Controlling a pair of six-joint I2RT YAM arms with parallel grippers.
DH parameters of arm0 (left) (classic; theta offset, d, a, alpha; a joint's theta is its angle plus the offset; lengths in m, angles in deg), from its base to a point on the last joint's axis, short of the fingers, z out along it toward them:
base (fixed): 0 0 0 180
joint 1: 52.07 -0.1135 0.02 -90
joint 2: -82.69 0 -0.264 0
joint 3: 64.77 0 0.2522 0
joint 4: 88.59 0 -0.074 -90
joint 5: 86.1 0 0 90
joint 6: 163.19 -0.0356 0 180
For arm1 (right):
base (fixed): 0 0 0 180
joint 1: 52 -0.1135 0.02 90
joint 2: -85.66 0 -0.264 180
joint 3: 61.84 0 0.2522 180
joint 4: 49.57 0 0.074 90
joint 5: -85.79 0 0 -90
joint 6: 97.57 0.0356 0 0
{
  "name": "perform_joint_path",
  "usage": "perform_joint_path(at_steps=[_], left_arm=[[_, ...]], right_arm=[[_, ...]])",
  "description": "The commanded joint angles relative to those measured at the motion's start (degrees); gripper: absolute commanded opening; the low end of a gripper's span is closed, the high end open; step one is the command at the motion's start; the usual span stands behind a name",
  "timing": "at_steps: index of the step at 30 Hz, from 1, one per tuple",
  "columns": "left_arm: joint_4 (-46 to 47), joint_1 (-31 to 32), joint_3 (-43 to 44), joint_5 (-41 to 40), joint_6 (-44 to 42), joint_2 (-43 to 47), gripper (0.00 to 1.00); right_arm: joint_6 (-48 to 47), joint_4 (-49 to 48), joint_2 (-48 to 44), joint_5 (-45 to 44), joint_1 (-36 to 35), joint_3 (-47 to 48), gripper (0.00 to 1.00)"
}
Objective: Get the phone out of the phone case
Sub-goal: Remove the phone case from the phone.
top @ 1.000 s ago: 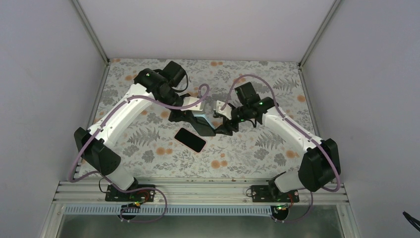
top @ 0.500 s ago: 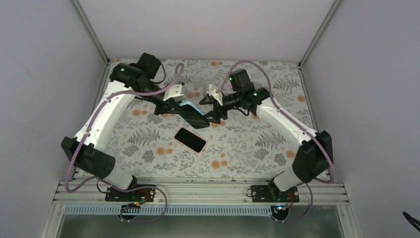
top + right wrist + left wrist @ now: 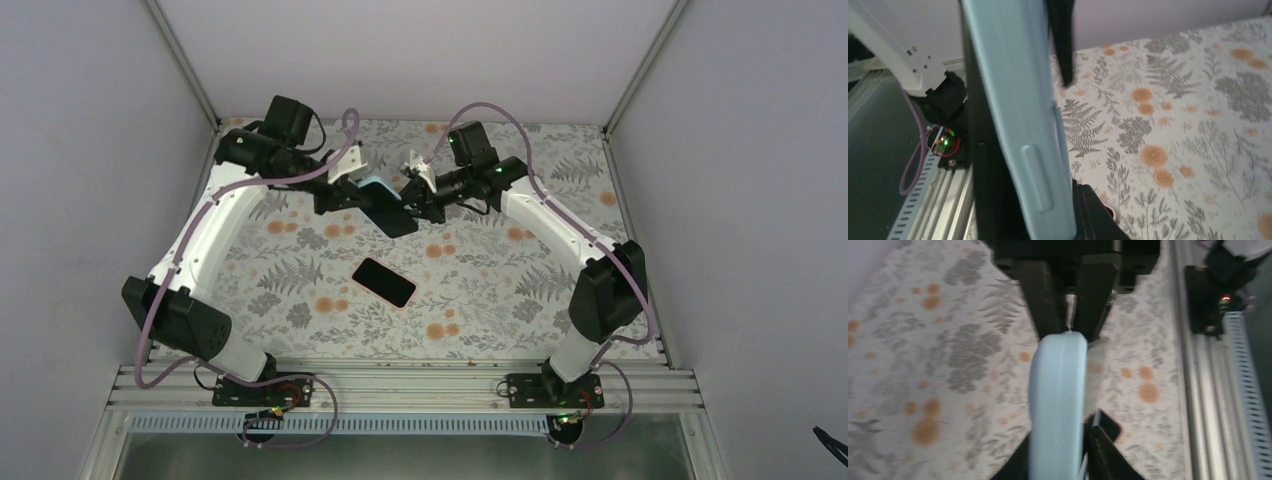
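My right gripper has the light-blue phone case. It will let go of the case on the orange flowers (image 3: 511, 236) beside the fern near its own forearm.
A black phone (image 3: 383, 281) lies flat on the floral table, mid-centre. Above and behind it, the light-blue phone case (image 3: 378, 190) hangs in the air with its dark face turned toward the camera. My left gripper (image 3: 362, 194) is shut on its left end. My right gripper (image 3: 424, 200) is closed on its right end. In the left wrist view the phone case (image 3: 1057, 405) runs edge-on between my fingers (image 3: 1104, 445). The right wrist view shows the phone case (image 3: 1020, 100) with its side button, a finger (image 3: 1090, 212) pressed on it.
The floral mat (image 3: 500, 290) covers the table, walled by plain panels at the back and sides. An aluminium rail (image 3: 400, 385) with both arm bases runs along the near edge. The two arms meet over the back half of the mat.
Both arms have carried the phone case up and toward the back of the table. The right gripper, open earlier, has closed on the case's right end. The phone has not moved.
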Motion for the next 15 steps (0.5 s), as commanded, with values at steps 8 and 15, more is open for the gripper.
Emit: perform_joint_path(at_steps=[8, 15], left_arm=[[29.6, -0.1, 2.2, -11.2, 2.5, 0.9, 0.86], [42.6, 3.4, -1.7, -14.0, 7.0, 5.3, 1.00]], right_arm=[[22.4, -20.1, -11.4, 7.1, 3.7, -2.9, 0.03], [39.0, -28.0, -10.8, -23.3, 14.4, -4.7, 0.03]])
